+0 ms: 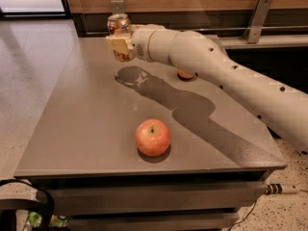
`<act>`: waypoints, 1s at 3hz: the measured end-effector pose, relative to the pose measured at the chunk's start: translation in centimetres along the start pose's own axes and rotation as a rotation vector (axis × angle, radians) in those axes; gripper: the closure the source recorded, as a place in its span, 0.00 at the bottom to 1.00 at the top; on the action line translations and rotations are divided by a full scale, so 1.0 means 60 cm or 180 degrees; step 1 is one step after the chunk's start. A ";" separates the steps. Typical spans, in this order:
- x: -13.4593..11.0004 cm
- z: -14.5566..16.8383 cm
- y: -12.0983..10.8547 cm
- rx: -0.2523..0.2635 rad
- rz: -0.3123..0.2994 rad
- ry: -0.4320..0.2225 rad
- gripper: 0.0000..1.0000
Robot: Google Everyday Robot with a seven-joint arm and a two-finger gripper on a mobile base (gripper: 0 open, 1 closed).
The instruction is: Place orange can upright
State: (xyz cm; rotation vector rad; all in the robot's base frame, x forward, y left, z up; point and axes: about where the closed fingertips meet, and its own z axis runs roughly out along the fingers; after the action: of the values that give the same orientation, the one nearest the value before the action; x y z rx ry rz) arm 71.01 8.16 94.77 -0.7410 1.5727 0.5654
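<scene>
The metal bracket is at the back on the grey table. Next, my gripper lets go of the orange can upright on the table, straight (117, 78) in front of that bracket.
The orange can (118, 25) is a shiny brownish-orange drink can with a silver top. It stands upright in the air above the far left part of the grey table (86, 124). My gripper (120, 44) is shut on the can's middle and lower body, with its tan pads around it. The white arm reaches in from the right. The can's shadow lies on the table just below and in front of it.
A red apple (152, 137) sits near the table's front middle. A round orange fruit (185, 74) is mostly hidden behind my arm at the back. A wooden wall and metal brackets stand behind the table.
</scene>
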 end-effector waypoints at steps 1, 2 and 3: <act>0.024 0.007 0.013 -0.0049 -0.0001 -0.0009 1.00; 0.046 0.013 0.019 -0.0077 -0.0005 -0.0022 1.00; 0.064 0.020 0.020 -0.0073 -0.0031 -0.0061 1.00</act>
State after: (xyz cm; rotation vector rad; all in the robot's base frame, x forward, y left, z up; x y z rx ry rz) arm 70.74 9.32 90.75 -0.7582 1.5463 0.5826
